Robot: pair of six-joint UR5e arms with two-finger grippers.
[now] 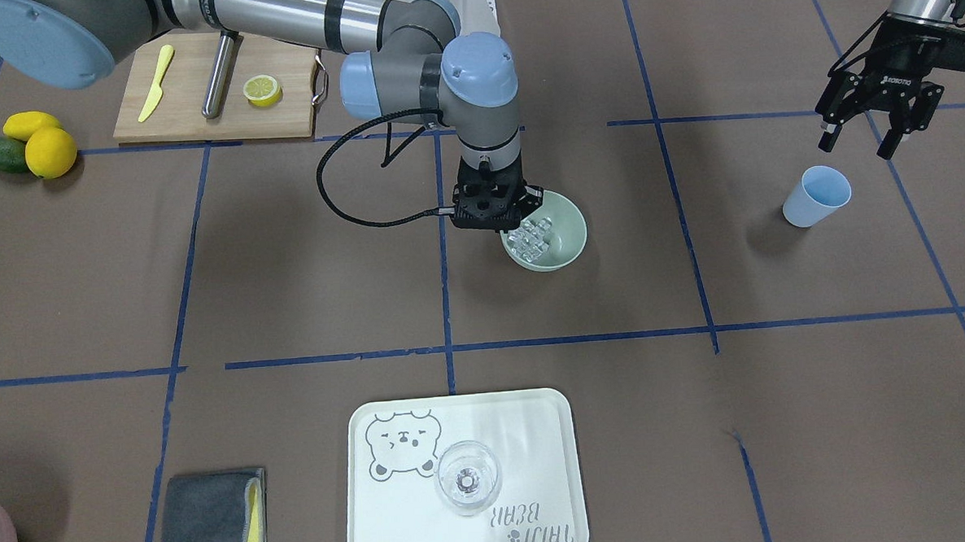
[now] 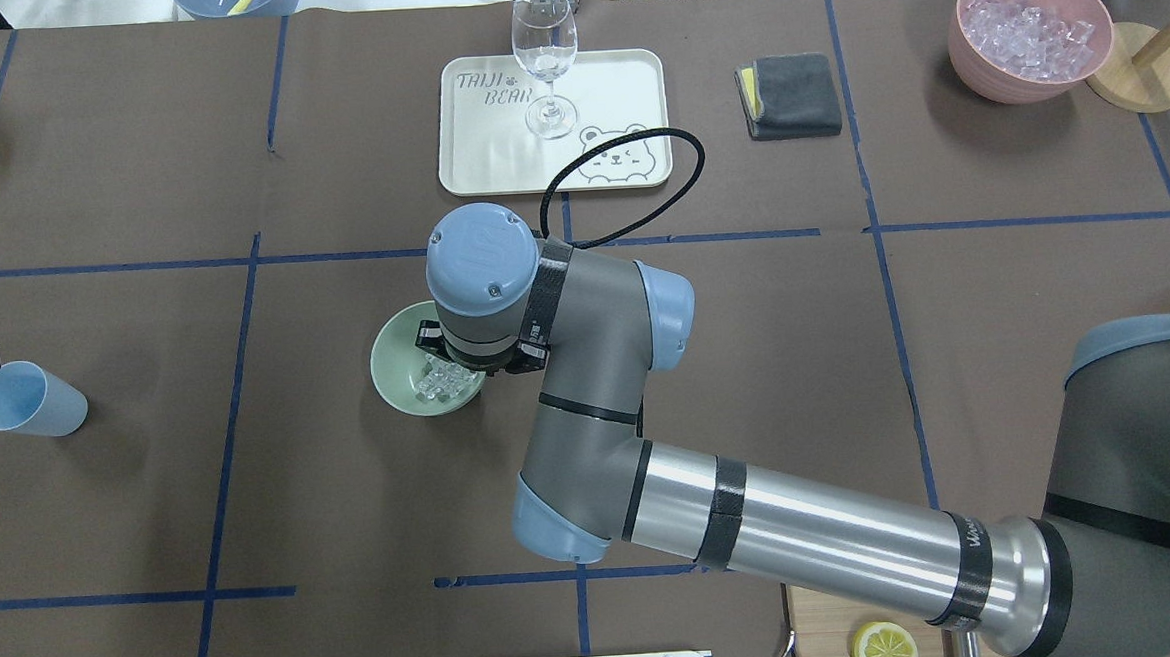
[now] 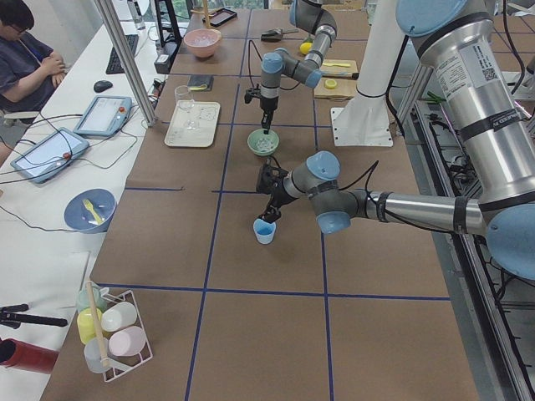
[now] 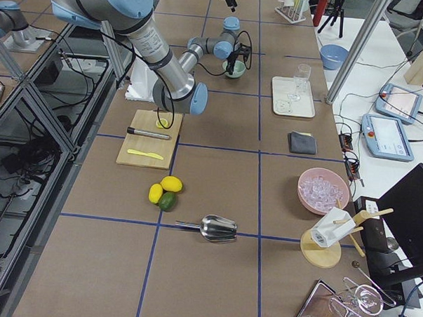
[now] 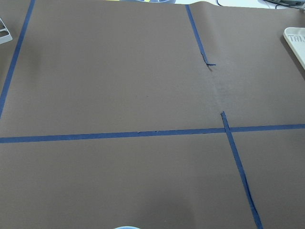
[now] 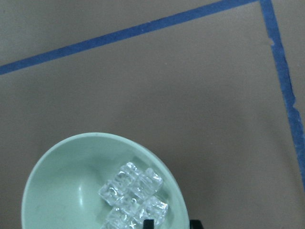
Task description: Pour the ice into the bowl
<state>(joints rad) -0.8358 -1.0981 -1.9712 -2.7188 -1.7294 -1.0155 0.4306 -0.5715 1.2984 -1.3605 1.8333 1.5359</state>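
Observation:
Next, my left gripper grips the body of the light blue cup (image 1: 806, 204) below the cup's rim, with its fingers on opposite outer sides.
The pale mint-green bowl (image 1: 566, 236) sits on the brown table near its middle, with a cluster of clear ice (image 1: 530, 238) inside on the gripper's side. It also shows in the overhead view (image 2: 397, 363). My right gripper (image 1: 496, 213) points down at the bowl's rim. In the right wrist view its fingertips (image 6: 150, 223) straddle the rim with a narrow gap, letting go of the bowl (image 6: 66, 181) beside the ice (image 6: 133, 191). My left gripper (image 1: 857, 149) is open and empty, just above a light blue cup (image 1: 817, 195) that stands apart from it.
A white tray (image 1: 538, 431) with a wine glass (image 1: 467, 477) lies on the far side. A pink container of ice (image 2: 1028, 30), a grey cloth (image 1: 212, 521), a cutting board (image 1: 214, 103) with a lemon half, and whole fruit (image 1: 33, 144) lie around.

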